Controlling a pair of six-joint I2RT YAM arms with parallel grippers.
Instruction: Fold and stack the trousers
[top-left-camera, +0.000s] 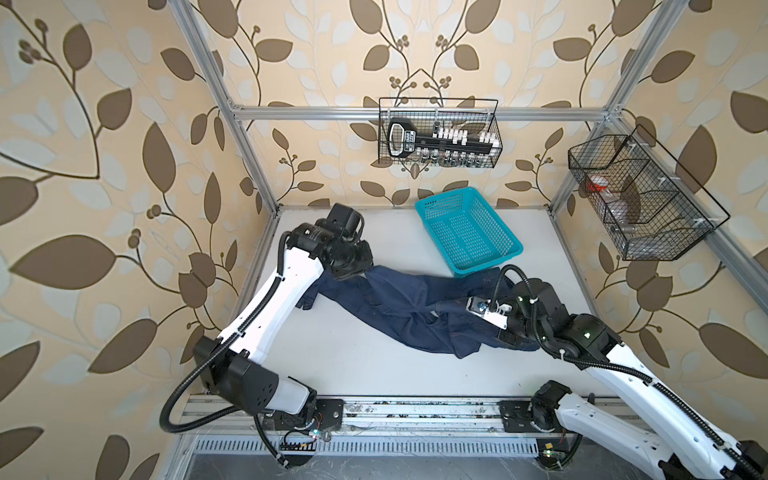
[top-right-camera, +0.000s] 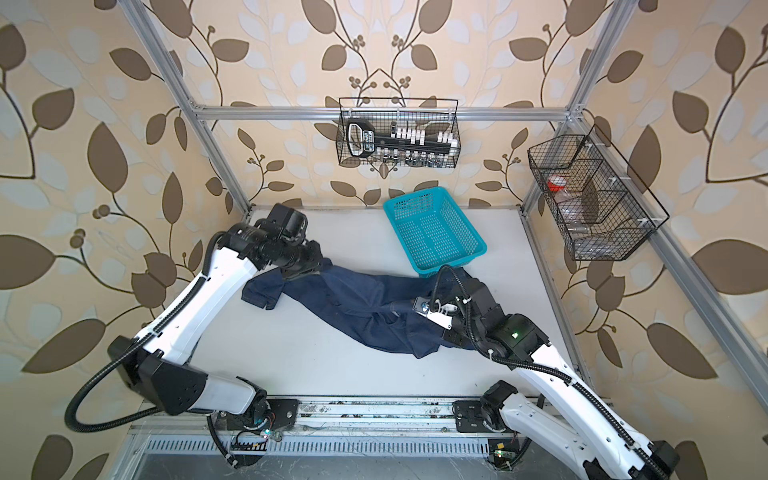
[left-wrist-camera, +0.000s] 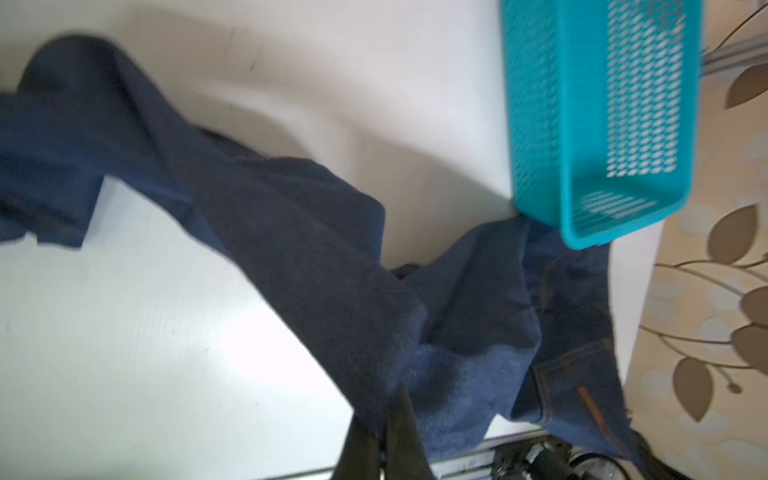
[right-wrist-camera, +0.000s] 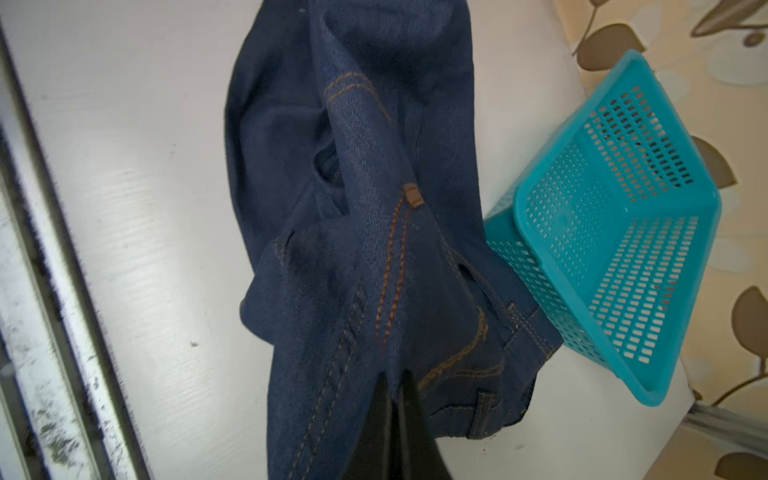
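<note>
My right gripper is holding the trousers near the tan patch and the waistband lies bunched, so next I grab the waistband (right-wrist-camera: 536, 332) by the basket and stretch the trousers.
The trousers (top-left-camera: 399, 307) (top-right-camera: 357, 299), dark navy jeans with orange stitching, stretch across the white table (top-left-camera: 365, 374) from back left to right. My left gripper (left-wrist-camera: 384, 419) is shut on a leg and holds it off the table; in a top view it sits at the back left (top-left-camera: 360, 272). My right gripper (right-wrist-camera: 397, 386) is shut on the denim near the belt loops and the small tan patch (right-wrist-camera: 411, 195). Seen from above, its fingertips are hidden under the wrist. The trousers (left-wrist-camera: 291, 232) (right-wrist-camera: 374, 257) sag between the two grips.
A turquoise perforated basket (top-left-camera: 449, 194) (top-right-camera: 415, 197) (left-wrist-camera: 536, 104) (right-wrist-camera: 615, 208) stands at the back, its near corner touching the waist end. Wire baskets hang on the back wall (top-left-camera: 438, 133) and right wall (top-left-camera: 636, 199). A metal rail (top-left-camera: 415, 411) runs along the front edge.
</note>
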